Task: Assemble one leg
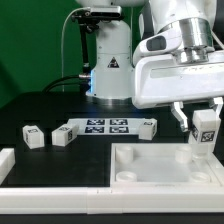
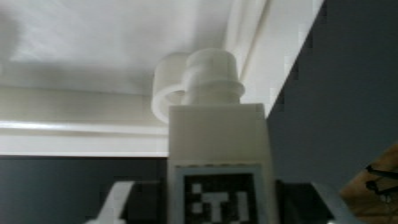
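Observation:
The leg, now upright over the panel's far corner, will be released from my gripper, standing upright on the round socket in that same corner [image 1: 199, 176] [image 2: 171, 80] of the white panel.
My gripper [image 1: 204, 122] is shut on a leg [image 1: 206, 134], a small white block with a black-and-white tag. It holds the leg upright over the near corner of the large white square panel [image 1: 150, 172], on the exterior view's right. In the wrist view the leg [image 2: 217, 150] fills the middle between my fingers [image 2: 125, 200]. Its round peg end [image 2: 210, 74] is at the panel's corner [image 2: 89, 60]; I cannot tell whether it touches. Three more legs lie loose on the table [image 1: 32, 136], [image 1: 63, 135], [image 1: 147, 125].
The marker board [image 1: 104, 126] lies behind the panel, between the loose legs. A white raised piece [image 1: 6, 163] sits at the exterior view's left edge. The arm's base [image 1: 108, 62] stands at the back.

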{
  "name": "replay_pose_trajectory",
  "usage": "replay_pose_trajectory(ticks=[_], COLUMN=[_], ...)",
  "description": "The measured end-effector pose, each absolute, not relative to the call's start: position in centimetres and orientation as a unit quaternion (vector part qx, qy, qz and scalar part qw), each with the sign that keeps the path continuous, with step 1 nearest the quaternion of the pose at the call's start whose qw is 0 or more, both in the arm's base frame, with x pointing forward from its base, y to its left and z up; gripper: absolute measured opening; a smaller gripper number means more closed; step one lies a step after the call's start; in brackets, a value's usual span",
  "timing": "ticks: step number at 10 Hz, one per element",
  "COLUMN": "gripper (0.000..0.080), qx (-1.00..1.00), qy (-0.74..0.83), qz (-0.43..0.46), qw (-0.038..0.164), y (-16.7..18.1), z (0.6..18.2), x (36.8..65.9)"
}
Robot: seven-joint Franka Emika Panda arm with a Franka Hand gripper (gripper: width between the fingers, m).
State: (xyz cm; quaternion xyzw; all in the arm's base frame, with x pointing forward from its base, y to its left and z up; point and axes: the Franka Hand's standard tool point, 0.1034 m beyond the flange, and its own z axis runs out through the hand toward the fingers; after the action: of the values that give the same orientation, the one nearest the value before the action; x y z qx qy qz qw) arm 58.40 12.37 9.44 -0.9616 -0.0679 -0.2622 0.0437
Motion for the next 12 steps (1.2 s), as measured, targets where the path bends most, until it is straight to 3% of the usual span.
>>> replay_pose_trajectory(ticks=[3, 5, 7, 12], gripper=[0.0290, 0.0290, 0.0290, 0.0290], qx=[-0.960, -0.957, -0.957, -0.950], qy=[-0.073, -0.076, -0.074, -0.073], qz=[-0.268, -0.279, -0.278, -0.302], qw=[0.042, 0.038, 0.036, 0.033], y=[12.1, 11.7, 11.5, 11.3], z=[9.9, 8.6, 7.6, 7.2], x=[60.1, 61.9, 61.6, 60.9])
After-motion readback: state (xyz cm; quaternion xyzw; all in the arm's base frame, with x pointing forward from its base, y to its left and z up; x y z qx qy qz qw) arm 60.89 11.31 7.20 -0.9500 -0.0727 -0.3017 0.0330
